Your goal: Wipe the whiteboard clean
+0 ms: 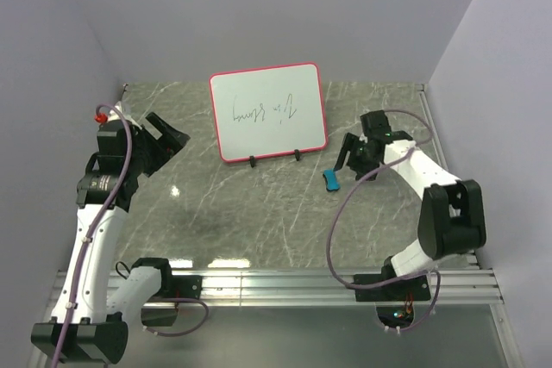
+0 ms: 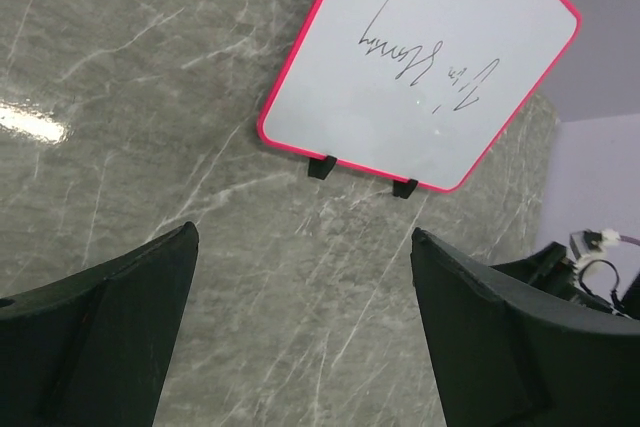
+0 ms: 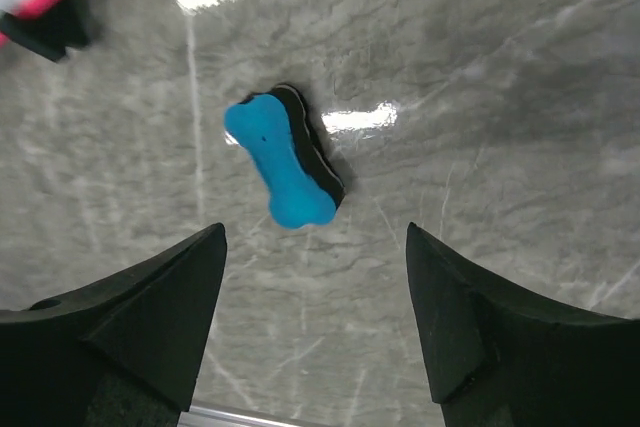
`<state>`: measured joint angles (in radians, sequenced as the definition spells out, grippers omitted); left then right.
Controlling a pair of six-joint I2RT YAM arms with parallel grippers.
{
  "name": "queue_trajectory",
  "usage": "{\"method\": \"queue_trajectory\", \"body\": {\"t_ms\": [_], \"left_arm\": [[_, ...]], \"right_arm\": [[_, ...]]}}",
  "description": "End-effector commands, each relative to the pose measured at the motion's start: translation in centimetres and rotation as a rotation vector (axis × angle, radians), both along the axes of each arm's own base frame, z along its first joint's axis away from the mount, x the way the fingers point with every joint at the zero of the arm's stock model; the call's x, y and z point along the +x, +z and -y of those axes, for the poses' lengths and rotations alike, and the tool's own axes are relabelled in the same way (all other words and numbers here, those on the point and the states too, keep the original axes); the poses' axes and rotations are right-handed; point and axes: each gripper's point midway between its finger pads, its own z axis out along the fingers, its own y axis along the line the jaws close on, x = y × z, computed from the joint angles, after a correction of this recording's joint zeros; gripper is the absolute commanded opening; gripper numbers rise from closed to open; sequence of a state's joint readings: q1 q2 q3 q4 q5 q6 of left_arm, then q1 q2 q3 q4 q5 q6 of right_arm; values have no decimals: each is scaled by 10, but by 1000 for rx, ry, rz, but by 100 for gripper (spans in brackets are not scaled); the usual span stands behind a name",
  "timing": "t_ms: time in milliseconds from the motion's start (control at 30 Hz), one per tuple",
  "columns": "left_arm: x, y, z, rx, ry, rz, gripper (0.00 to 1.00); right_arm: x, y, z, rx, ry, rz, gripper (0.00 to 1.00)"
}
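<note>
The robot's left gripper will next grab the whiteboard by the middle of its side edge [image 1: 215,110] [image 2: 321,3] farthest from the eraser, to steady it for wiping.
The whiteboard [image 1: 267,111] with a red-pink frame and two black feet lies at the back middle of the table, with black handwriting on it. It also shows in the left wrist view [image 2: 420,67]. A small blue bone-shaped eraser [image 1: 331,180] with a black underside lies on the table to the right of the board's front edge. In the right wrist view the eraser [image 3: 280,169] lies just ahead of my open, empty right gripper [image 3: 315,237]. My right gripper [image 1: 352,161] hovers close to the eraser's right. My left gripper [image 1: 170,140] is open and empty, left of the board.
The grey marble-patterned table [image 1: 259,213] is walled in by pale purple panels at the back and sides. A metal rail [image 1: 328,282] runs along the near edge. Cables loop from both arms, one hanging over the table at the right [image 1: 332,239].
</note>
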<state>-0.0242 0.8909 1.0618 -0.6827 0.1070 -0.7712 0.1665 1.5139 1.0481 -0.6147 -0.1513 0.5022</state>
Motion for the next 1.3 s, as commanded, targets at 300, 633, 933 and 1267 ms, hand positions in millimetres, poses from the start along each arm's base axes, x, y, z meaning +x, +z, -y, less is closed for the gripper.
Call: {"method": "queue_trajectory", "body": {"t_ms": [300, 633, 933, 1267], "left_arm": [[-1, -7, -3, 51, -15, -22, 92], [0, -9, -4, 81, -27, -28, 92], [5, -12, -6, 95, -23, -47, 91], [28, -15, 5, 62, -72, -20, 95]], "right_arm": [[14, -35, -43, -87, 225, -21, 78], [26, -58, -42, -173, 240, -61, 71], [20, -69, -35, -215, 246, -85, 26], [1, -48, -34, -180, 211, -59, 0]]}}
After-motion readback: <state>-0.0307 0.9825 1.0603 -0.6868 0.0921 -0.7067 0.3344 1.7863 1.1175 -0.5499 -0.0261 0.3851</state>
